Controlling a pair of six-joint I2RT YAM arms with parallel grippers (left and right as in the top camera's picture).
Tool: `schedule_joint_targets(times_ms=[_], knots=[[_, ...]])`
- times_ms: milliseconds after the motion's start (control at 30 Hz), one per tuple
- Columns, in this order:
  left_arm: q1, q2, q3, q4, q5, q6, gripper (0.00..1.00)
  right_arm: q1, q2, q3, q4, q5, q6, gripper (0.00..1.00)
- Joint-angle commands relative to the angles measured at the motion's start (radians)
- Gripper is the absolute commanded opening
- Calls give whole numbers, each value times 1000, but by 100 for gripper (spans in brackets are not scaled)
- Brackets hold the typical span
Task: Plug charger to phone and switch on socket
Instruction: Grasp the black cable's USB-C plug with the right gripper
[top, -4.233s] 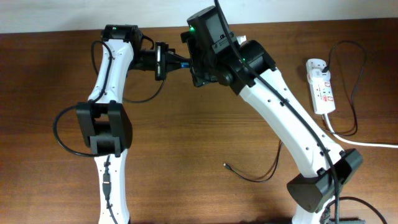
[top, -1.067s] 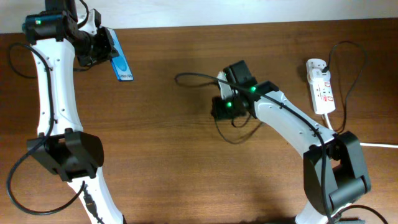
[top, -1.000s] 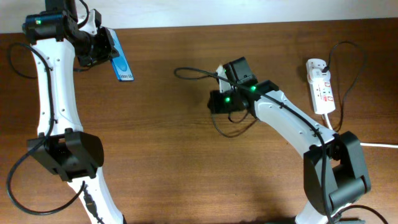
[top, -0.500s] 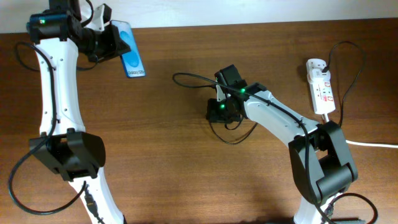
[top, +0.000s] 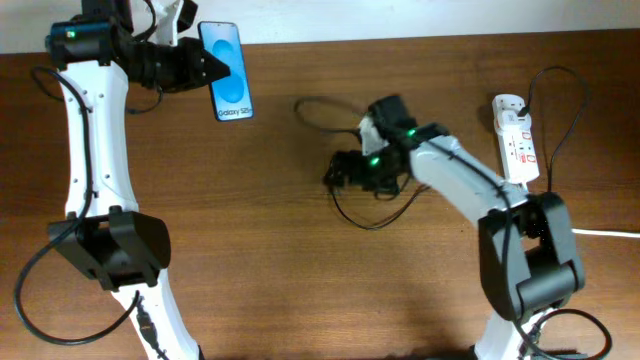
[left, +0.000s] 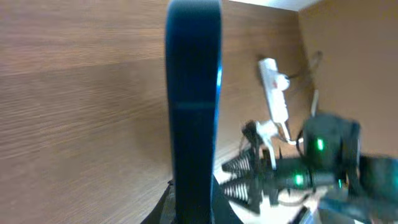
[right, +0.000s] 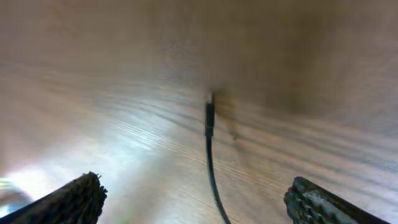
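The thin cable is all that is between my right gripper's fingers and the plug is ahead, so I will reach forward and grip the plug's black body (right: 209, 120) before lifting.
My left gripper (top: 203, 68) is shut on the phone (top: 229, 70) and holds it in the air over the table's far left, its blue screen facing up. In the left wrist view the phone (left: 193, 106) shows edge-on, a dark upright bar. My right gripper (top: 340, 173) is low over the middle of the table and points left. In the right wrist view it (right: 202, 202) is wide open. The charger cable lies flat on the wood between its fingers, and its metal-tipped plug (right: 209, 118) lies just ahead of the fingertips, untouched. The cable (top: 372, 224) runs under that arm. The socket (top: 517, 135) lies at the far right.
The socket's thick white cord (top: 600, 231) runs off the right edge. A thin black cable loops beside the socket (top: 570, 150). The socket (left: 273, 87) and right arm (left: 317, 162) also show in the left wrist view. Bare wood lies between the two arms.
My left gripper has swung the phone left and turned its screen upward. My right gripper has shifted down over the cable's plug end.
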Motion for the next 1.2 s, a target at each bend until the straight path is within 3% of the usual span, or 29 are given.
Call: schedule_joint_targets(times_ms=[0, 167, 267, 300, 400, 733, 967, 1167], knots=[[3, -8, 10, 6, 76, 50, 0, -43, 5, 27, -32, -130, -92, 97], [3, -7, 10, 6, -41, -25, 0, 71, 6, 27, -135, 196, -102, 96], [3, -7, 10, 3, -41, -25, 0, 167, 7, 27, -119, 369, -101, 73], [3, -7, 10, 2, -41, -25, 0, 188, 8, 27, -109, 405, -101, 70], [3, -7, 10, 2, -41, -25, 0, 213, 43, 27, -54, 439, -101, 50], [3, -7, 10, 2, -41, -24, 0, 211, 125, 27, 48, 427, -76, 44], [3, -7, 10, 2, -41, -24, 0, 211, 170, 27, 109, 395, -27, 32], [3, -7, 10, 3, -41, -24, 0, 211, 170, 27, 42, 379, -22, 30]])
